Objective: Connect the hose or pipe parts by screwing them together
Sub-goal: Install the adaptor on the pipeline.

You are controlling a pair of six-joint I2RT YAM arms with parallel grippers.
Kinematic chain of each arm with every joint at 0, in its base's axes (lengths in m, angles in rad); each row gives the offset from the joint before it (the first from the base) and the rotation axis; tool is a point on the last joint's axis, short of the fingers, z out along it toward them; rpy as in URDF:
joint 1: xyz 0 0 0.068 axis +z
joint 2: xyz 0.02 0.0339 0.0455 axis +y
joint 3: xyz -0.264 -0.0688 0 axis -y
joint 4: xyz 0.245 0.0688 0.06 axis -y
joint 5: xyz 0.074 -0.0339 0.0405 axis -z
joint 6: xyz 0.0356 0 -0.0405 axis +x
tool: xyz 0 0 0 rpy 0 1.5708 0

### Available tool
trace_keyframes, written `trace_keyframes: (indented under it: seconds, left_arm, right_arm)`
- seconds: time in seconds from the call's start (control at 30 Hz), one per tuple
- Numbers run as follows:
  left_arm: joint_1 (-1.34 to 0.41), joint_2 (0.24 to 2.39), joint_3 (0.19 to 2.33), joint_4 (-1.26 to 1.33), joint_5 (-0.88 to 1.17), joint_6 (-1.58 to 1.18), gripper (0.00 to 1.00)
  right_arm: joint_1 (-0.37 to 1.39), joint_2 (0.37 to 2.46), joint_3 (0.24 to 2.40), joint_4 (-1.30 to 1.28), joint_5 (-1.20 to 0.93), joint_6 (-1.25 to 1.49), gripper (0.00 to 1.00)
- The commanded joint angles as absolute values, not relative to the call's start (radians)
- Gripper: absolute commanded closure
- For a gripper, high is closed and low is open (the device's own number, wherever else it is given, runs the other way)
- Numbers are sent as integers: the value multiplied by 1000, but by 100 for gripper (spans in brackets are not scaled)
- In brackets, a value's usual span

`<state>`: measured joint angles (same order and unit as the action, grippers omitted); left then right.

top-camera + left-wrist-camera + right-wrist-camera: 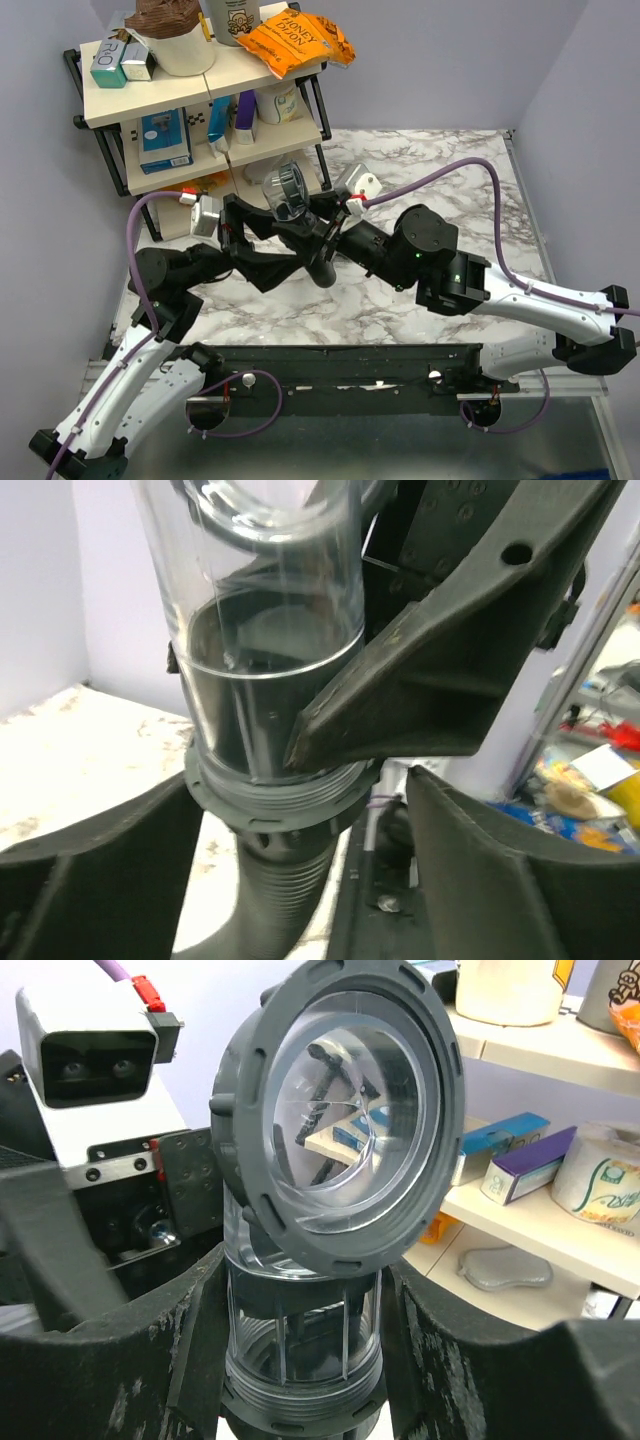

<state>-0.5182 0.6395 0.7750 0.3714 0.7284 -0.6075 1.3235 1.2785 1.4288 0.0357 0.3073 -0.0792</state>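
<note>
Next, I release the clear pipe fitting with my right gripper on the marble table [275, 267] between the shelf and the black rail.
A clear pipe fitting [288, 190] with a grey ring mouth [345, 1120] is held above the marble table. My right gripper [305, 1330] is shut on its clear body, a finger pressed against each side. Under the fitting a grey threaded collar [275, 795] joins it to the black ribbed hose [270, 890], which hangs down towards the table [325, 268]. My left gripper [295, 790] is open, its fingers [90, 880] standing either side of the collar with a gap on the right. In the top view my left gripper [285, 250] and my right gripper [305, 215] meet at the fitting.
A three-tier shelf [110, 105] with boxes, tubs and an orange snack bag [295, 40] stands at the back left, close behind the fitting. Purple cables [440, 172] loop off both wrists. The marble table [440, 220] ends at walls behind and on the right.
</note>
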Motion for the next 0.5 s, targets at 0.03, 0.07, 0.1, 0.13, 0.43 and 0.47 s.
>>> trace_keyframes:
  seconds: [0.03, 0.07, 0.1, 0.13, 0.43, 0.47]
  left_arm:
    - [-519, 600, 789, 486, 696, -785, 4]
    - [-518, 601, 785, 489, 689, -814, 4]
    - [-518, 601, 784, 488, 690, -827, 4]
    - [-520, 600, 779, 486, 693, -833, 3]
    - [-520, 574, 712, 561, 684, -816, 6]
    - [-520, 572, 707, 568, 686, -807, 8]
  right_arm:
    - [1331, 1313, 1394, -6, 302, -42, 99]
    - [1331, 1313, 1393, -8, 298, -32, 99]
    - [1331, 1312, 1388, 27, 292, -22, 99]
    - [1331, 1309, 1378, 53, 279, -3, 99]
    - [1331, 1269, 1338, 227, 163, 165, 99]
    - [1330, 1267, 1330, 242, 152, 181, 99]
